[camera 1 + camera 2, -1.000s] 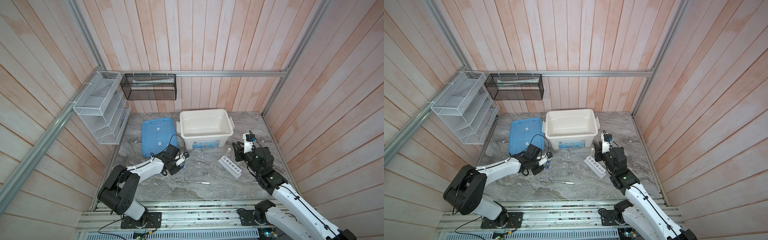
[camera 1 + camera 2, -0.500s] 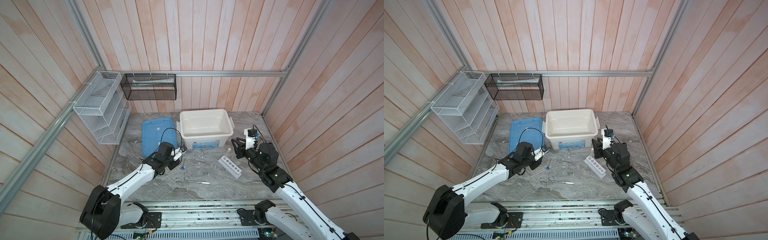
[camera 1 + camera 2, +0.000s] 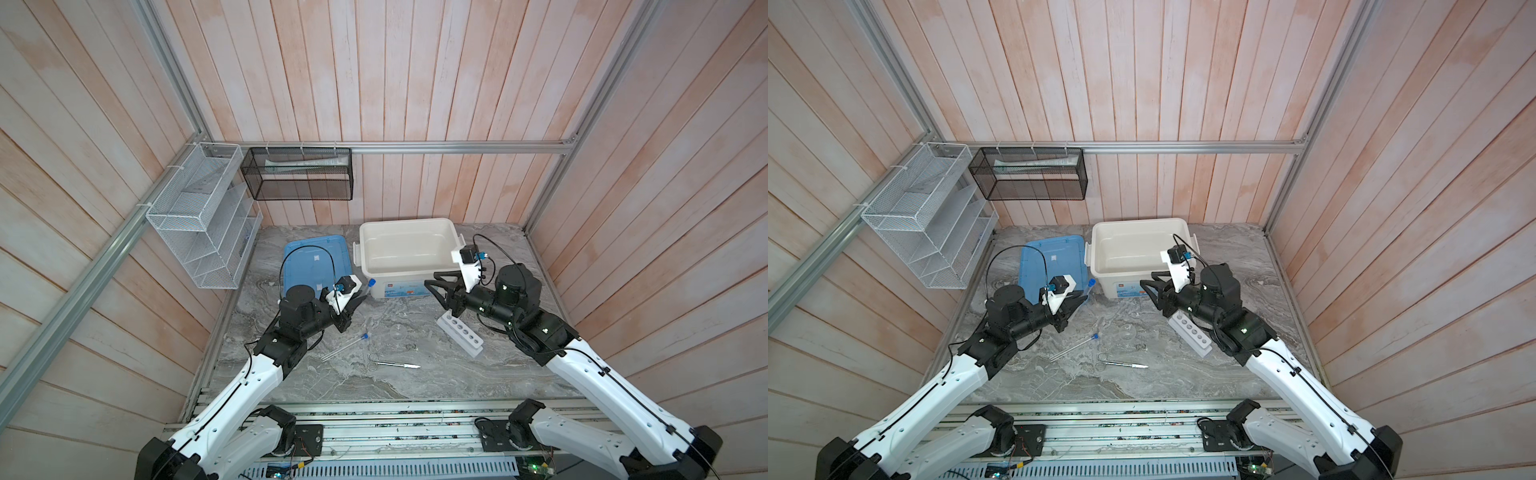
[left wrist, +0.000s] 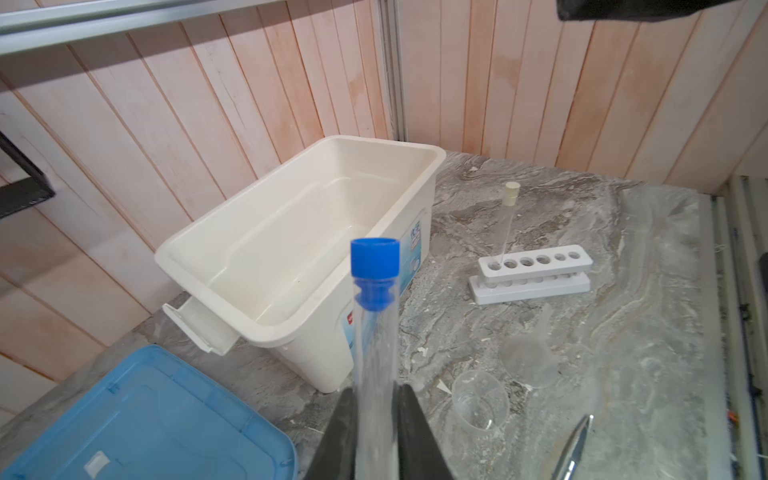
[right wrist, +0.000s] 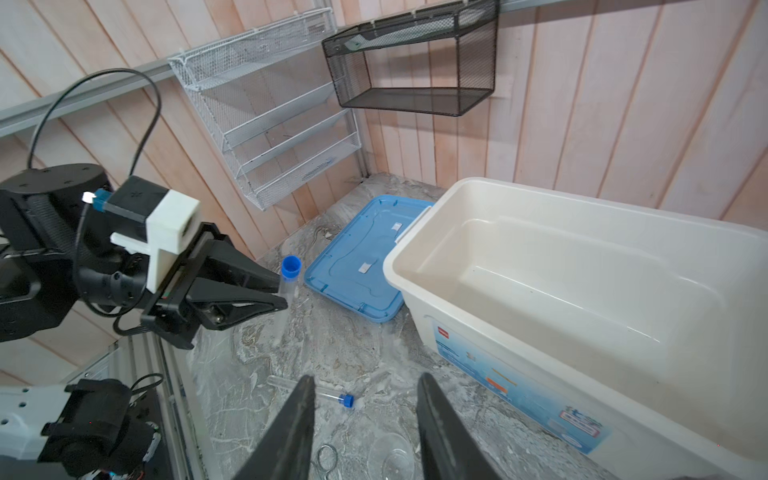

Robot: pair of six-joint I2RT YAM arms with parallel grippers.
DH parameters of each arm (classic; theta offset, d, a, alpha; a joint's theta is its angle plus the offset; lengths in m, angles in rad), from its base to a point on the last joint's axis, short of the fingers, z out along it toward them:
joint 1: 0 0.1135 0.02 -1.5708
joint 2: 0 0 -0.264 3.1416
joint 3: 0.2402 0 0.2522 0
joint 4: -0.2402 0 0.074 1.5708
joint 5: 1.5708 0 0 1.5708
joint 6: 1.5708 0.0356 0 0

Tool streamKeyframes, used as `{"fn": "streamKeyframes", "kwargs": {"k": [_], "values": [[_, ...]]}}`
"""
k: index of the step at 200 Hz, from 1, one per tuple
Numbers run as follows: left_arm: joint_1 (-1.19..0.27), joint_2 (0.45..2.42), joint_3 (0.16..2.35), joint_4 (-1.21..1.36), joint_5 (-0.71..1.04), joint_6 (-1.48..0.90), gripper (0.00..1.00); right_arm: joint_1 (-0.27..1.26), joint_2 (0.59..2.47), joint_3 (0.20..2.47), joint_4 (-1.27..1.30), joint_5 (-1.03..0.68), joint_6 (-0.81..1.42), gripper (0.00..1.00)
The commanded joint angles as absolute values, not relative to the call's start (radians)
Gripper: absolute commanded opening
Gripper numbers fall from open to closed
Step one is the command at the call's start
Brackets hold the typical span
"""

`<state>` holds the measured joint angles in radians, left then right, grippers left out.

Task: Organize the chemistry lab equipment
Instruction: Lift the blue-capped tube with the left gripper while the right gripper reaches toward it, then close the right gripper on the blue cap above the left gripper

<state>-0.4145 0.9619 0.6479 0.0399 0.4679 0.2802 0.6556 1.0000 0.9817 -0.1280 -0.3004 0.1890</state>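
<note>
My left gripper is holding the clear tube. I need to next bring my right gripper over to the blue cap (image 3: 371, 282) (image 5: 290, 267) of that tube and close it there.
My left gripper (image 4: 376, 388) is shut on a clear tube with a blue cap (image 4: 376, 332), held up off the table beside the white bin; in both top views it (image 3: 359, 297) (image 3: 1079, 298) is left of the bin's front. My right gripper (image 5: 366, 377) is open and empty, hovering (image 3: 432, 279) above the white six-hole rack (image 3: 459, 332). A white-capped tube (image 4: 509, 220) stands in the rack's end hole. A second blue-capped tube (image 3: 345, 347) lies on the table, with small scissors (image 3: 372, 360), a silver pen-like tool (image 3: 401, 365) and a clear dish (image 4: 480, 399) nearby.
An empty white bin (image 3: 407, 224) stands at the back middle, with its blue lid (image 3: 307, 257) flat to the left. A white wire rack (image 3: 199, 216) and a black mesh basket (image 3: 297, 174) hang on the walls.
My left gripper has lifted the blue-capped tube off the table towards the bin. My right gripper has swung to point left over the rack and opened wider.
</note>
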Motion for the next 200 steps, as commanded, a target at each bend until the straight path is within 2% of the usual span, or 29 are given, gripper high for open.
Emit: {"fn": "streamKeyframes", "kwargs": {"k": [1, 81, 200], "values": [[-0.399, 0.962, 0.632, 0.114, 0.586, 0.198, 0.19, 0.691, 1.041, 1.016, -0.137, -0.335, 0.169, 0.43], [-0.354, 0.988, 0.618, 0.187, 0.741, 0.108, 0.19, 0.778, 1.190, 1.054, -0.008, -0.406, 0.162, 0.44], [-0.354, 1.024, 0.641, 0.165, 0.825, 0.097, 0.19, 0.785, 1.297, 1.039, 0.142, -0.513, 0.205, 0.39]]}}
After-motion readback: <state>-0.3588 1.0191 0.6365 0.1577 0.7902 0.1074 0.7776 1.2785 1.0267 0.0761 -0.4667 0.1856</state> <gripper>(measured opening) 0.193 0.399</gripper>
